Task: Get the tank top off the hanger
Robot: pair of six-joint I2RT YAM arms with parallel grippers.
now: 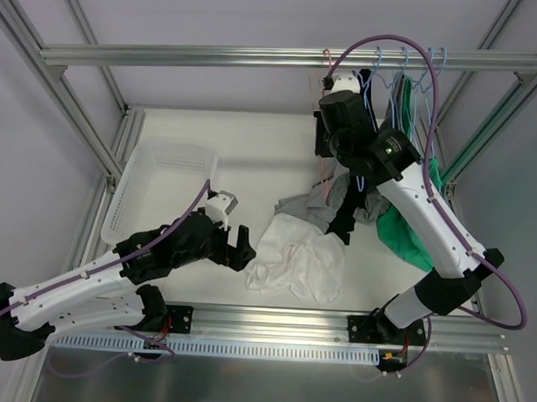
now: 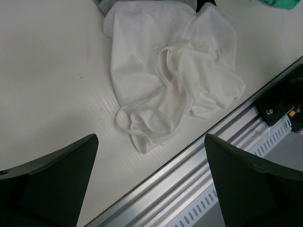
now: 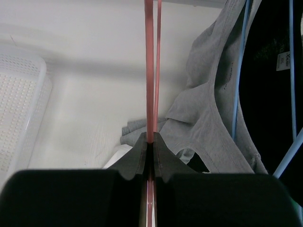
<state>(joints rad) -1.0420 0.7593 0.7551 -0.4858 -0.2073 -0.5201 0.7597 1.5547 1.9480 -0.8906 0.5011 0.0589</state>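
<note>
The white tank top on the table has a bunched middle point(image 1: 296, 257) point(image 2: 173, 73). My left gripper should go there next and close on it.
A white tank top point(image 1: 297, 259) lies crumpled on the table, off any hanger; it also shows in the left wrist view point(image 2: 175, 71). My left gripper point(image 1: 240, 246) is open and empty just left of it, low over the table's front edge point(image 2: 151, 138). My right gripper point(image 1: 329, 85) is raised to the top rail and shut on a thin pink hanger point(image 3: 149, 71), which runs straight up from between the fingers point(image 3: 150, 142). No cloth shows on the pink hanger. A grey tank top point(image 3: 203, 113) hangs just to its right, next to a blue hanger point(image 3: 239, 71).
A white perforated basket point(image 1: 163, 188) stands at the left. Blue hangers point(image 1: 414, 69) with black point(image 1: 352, 217) and green point(image 1: 408, 232) garments hang from the rail point(image 1: 212, 56) at the right. The aluminium front rail point(image 2: 199, 175) lies under my left gripper.
</note>
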